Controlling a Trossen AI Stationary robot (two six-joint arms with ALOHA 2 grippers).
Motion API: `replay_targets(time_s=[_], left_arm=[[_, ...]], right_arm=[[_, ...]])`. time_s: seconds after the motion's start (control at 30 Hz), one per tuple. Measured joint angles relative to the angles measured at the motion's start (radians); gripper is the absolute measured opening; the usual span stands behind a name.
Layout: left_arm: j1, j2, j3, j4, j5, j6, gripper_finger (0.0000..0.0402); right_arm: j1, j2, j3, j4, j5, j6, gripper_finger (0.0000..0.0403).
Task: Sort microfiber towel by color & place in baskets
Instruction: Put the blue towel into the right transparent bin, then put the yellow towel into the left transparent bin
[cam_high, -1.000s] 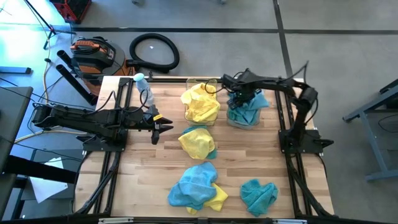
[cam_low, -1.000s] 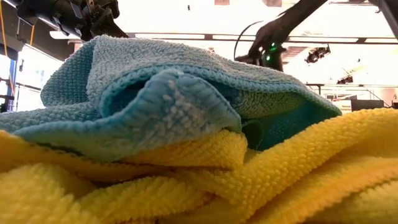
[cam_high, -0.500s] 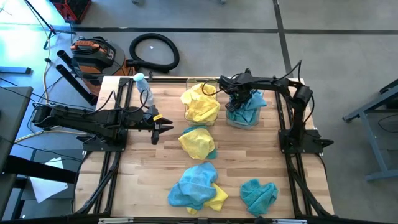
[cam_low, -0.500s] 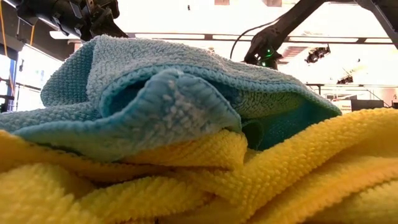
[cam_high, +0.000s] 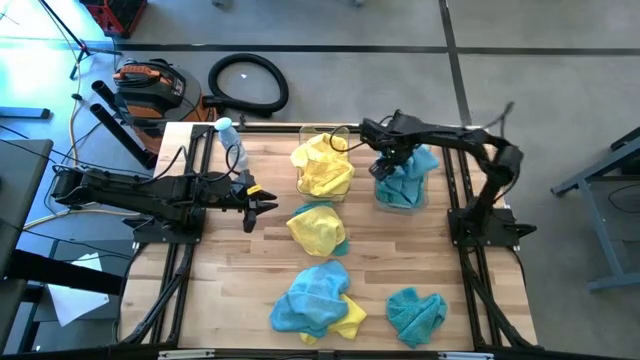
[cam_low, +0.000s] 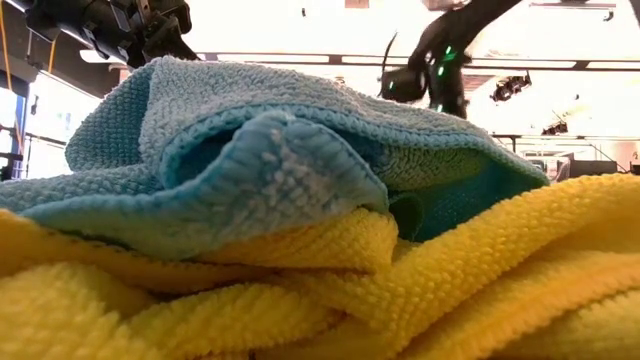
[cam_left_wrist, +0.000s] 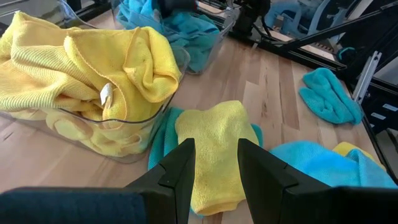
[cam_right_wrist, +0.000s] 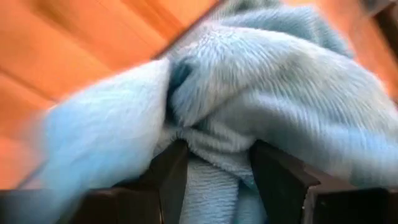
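Note:
Next, my left gripper needs to go to the middle of the yellow towel (cam_high: 314, 236) (cam_left_wrist: 215, 167) lying over the teal one and close there.
Yellow towels (cam_high: 322, 168) fill the left clear basket (cam_left_wrist: 127, 132), and teal towels (cam_high: 408, 178) fill the right basket (cam_high: 400, 204). On the wood lie a yellow towel (cam_high: 316, 227) over a teal one, a teal-and-yellow pile (cam_high: 315, 298) near the front edge, and a lone teal towel (cam_high: 415, 313). My right gripper (cam_high: 386, 163) hovers open over the teal basket, pointing down, with teal cloth (cam_right_wrist: 214, 180) showing between its fingers. My left gripper (cam_high: 268, 206) waits open at the table's left, aimed at the yellow towel (cam_left_wrist: 214, 155). My right gripper's fingers (cam_right_wrist: 166, 177) stand apart on either side of a fold of the teal towel in the right basket, coming from above. I cannot tell whether they touch it.
A small clear bottle with a blue cap (cam_high: 231, 143) stands at the far left of the table. Bare wood lies between the baskets and the front piles. In the low view the front pile (cam_low: 300, 160) blocks most of the scene.
My right gripper has risen over the teal basket and its wrist has rolled a little. The towels on the table have kept their places.

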Motion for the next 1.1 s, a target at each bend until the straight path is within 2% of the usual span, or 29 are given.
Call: replay_targets(time_s=[0.37, 0.57, 0.67, 0.77, 0.97, 1.1], left_arm=[[0.000, 0.000, 0.000, 0.006, 0.000, -0.001, 0.0110], [0.000, 0.000, 0.000, 0.006, -0.001, -0.001, 0.0110], [0.000, 0.000, 0.000, 0.005, -0.011, 0.000, 0.0110], [0.000, 0.008, 0.000, 0.006, -0.012, 0.000, 0.0110], [0.000, 0.080, -0.001, 0.029, -0.038, 0.001, 0.0110], [-0.018, 0.155, 0.031, 0.106, -0.065, 0.012, 0.0110]], right_arm=[[0.084, -0.250, 0.002, -0.055, 0.025, 0.032, 0.0171], [0.123, -0.342, 0.003, -0.139, 0.029, 0.114, 0.0171], [0.168, -0.410, -0.035, -0.126, 0.032, 0.143, 0.0171], [0.240, -0.499, -0.127, -0.081, 0.032, 0.194, 0.0171], [0.459, -0.690, -0.333, 0.029, 0.033, 0.418, 0.0171], [0.644, -0.789, -0.447, 0.104, 0.104, 0.581, 0.0171]])
